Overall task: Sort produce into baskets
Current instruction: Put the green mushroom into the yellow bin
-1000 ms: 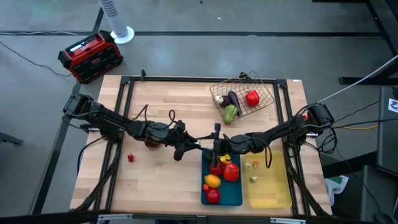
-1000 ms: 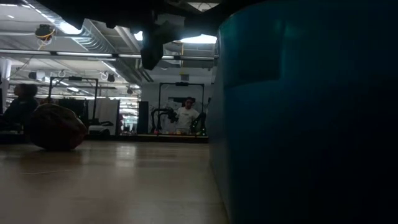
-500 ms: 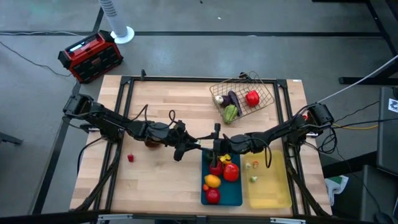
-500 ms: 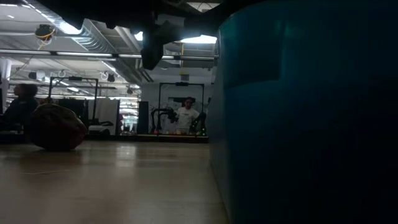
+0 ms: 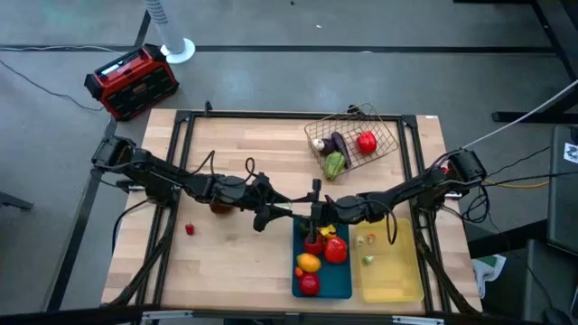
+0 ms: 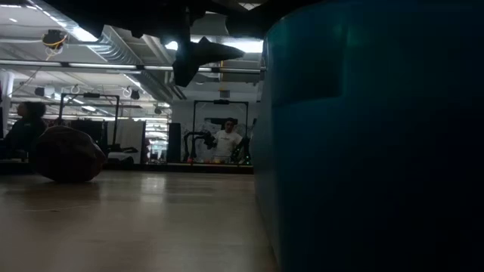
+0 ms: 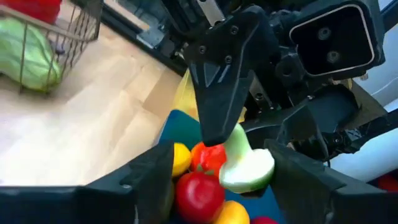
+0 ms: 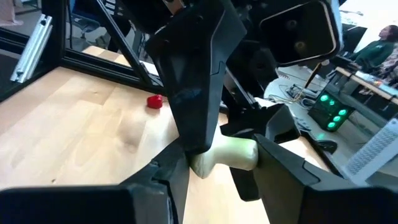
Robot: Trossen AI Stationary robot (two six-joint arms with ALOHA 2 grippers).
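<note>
I will use my right gripper to set the pale green vegetable down in the pale yellow tray's far corner (image 5: 362, 230) beside the blue tray.
A pale green vegetable with a white end (image 7: 245, 165) hangs over the far end of the blue tray (image 5: 344, 282). My right gripper (image 5: 313, 217) reaches in from the table's right and is shut on it; the vegetable also shows in the right wrist view (image 8: 224, 155). My left gripper (image 5: 274, 215) faces it from the left, open, with its fingers (image 7: 143, 180) on either side of the vegetable. The blue tray holds red, yellow and orange produce (image 5: 312, 262). The wire basket (image 5: 390, 135) holds a dark purple, a green and a red piece. My right gripper pinches the pale green vegetable (image 8: 239, 152) between its two fingers, coming level from the table's right side. The vegetable lies crosswise between the fingers. It is lifted clear, just above the produce at the blue tray's far end. My left arm's finger hides one end.
The pale yellow tray (image 5: 393, 275) lies right of the blue one with small pieces in it. A small red piece (image 5: 190, 229) and a dark round piece (image 6: 68, 155) lie on the table's left half. The red-and-black box (image 5: 131, 81) stands beyond the table's far left corner.
My left gripper has opened: in the low view one finger now stands out toward the blue tray. Both arms have otherwise kept their places, and the vegetable stays over the tray's far end.
</note>
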